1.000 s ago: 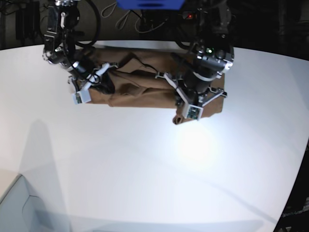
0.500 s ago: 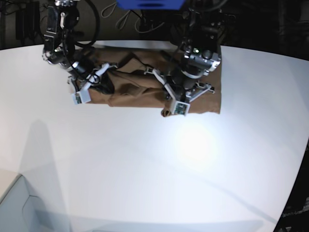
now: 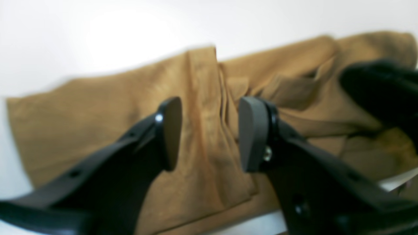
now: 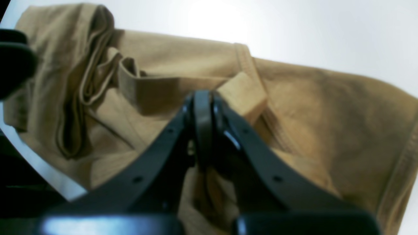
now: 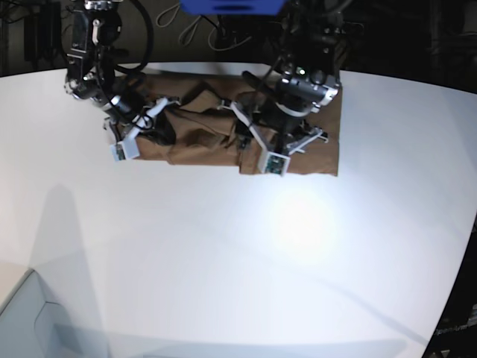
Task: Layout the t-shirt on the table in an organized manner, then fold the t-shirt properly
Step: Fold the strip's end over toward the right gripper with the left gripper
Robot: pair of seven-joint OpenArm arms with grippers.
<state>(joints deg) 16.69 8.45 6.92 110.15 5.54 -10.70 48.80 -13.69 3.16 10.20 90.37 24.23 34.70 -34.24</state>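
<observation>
The robot's right gripper pinches inner folds short of the t-shirt's outer end, so it should open and take the fabric nearer that end [image 4: 345, 121] before it carries the shirt across.
The brown t-shirt [image 5: 197, 142] lies bunched in a long band at the far side of the white table [image 5: 223, 261]. My left gripper [image 5: 244, 143] hovers over its right half. In the left wrist view that gripper [image 3: 209, 130] is open, with nothing between its pads and creased t-shirt [image 3: 98, 114] fabric under them. My right gripper [image 5: 158, 131] rests on the shirt's left end. In the right wrist view this gripper [image 4: 202, 98] is shut, and folds of the t-shirt [image 4: 326, 114] bunch up around its fingers.
The table's curved edge [image 5: 447, 298] drops to dark floor on the right. A pale box corner [image 5: 22, 321] sits at the lower left. Cables and the arms' bases [image 5: 231, 7] stand behind the shirt.
My left arm has moved left over the shirt and its gripper has opened, letting go of the corner it held. The shirt's right end now lies flat. The right arm has not moved.
</observation>
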